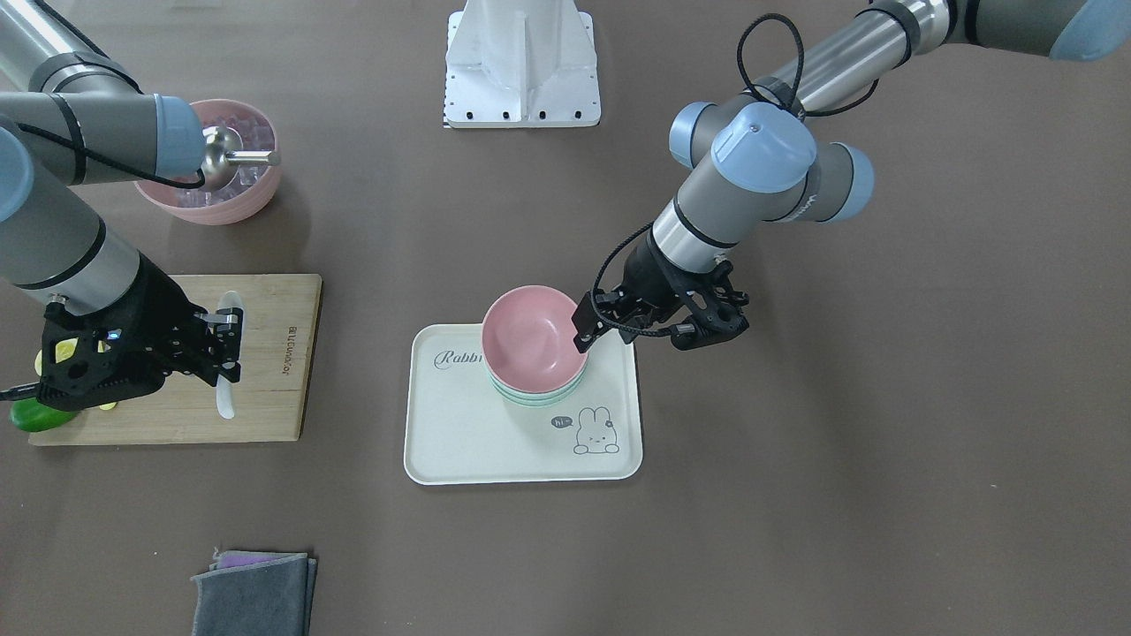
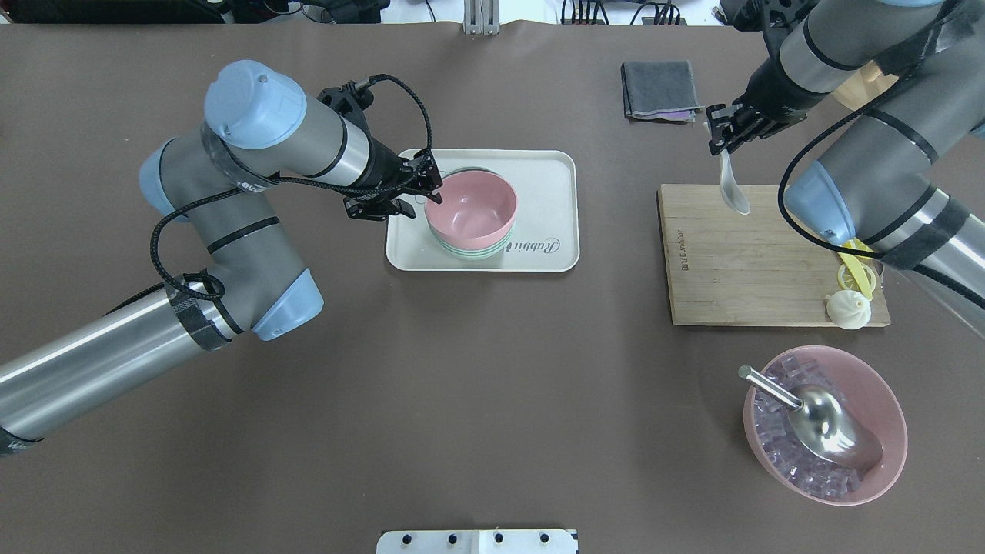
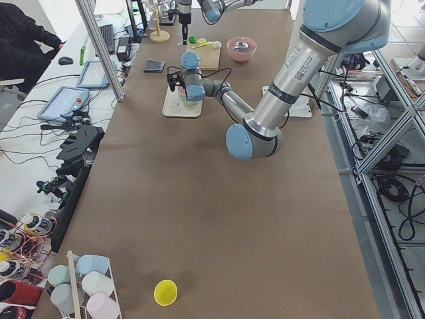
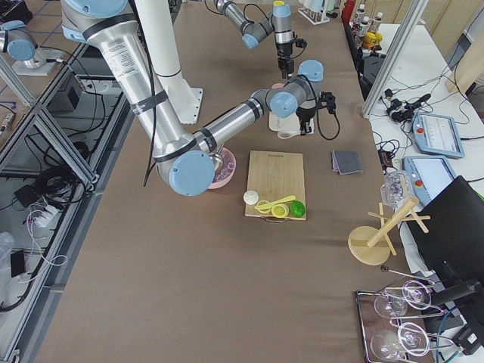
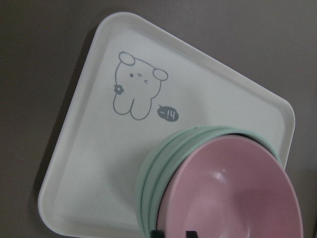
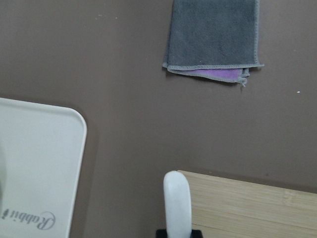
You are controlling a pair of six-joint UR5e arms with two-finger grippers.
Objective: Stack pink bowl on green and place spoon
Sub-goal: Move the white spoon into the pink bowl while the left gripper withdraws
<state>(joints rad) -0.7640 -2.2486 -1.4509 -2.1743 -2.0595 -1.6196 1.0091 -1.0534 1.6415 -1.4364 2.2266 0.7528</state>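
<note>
Next, I let go of the white spoon with my right gripper in the pink bowl (image 1: 524,378), with its handle over the pink bowl's rim toward the rabbit drawing.
The pink bowl (image 1: 530,336) sits slightly tilted in the stack of mint-green bowls (image 1: 530,396) on a cream rabbit tray (image 1: 459,442). My left gripper (image 1: 588,331) is opening at the pink bowl's rim on the robot's left side. The left wrist view shows the pink bowl (image 5: 233,193) in the green bowls (image 5: 153,173). My right gripper (image 2: 723,140) is shut on the white spoon (image 2: 732,188) and holds it just above the far edge of the wooden cutting board (image 2: 739,269). The spoon's end shows in the right wrist view (image 6: 177,203).
A larger pink bowl (image 2: 885,400) with ice cubes and a metal scoop (image 2: 823,419) stands near the robot on its right. A white garlic bulb (image 2: 849,309) and yellow pieces lie on the board's corner. A folded grey cloth (image 2: 660,88) lies beyond the board.
</note>
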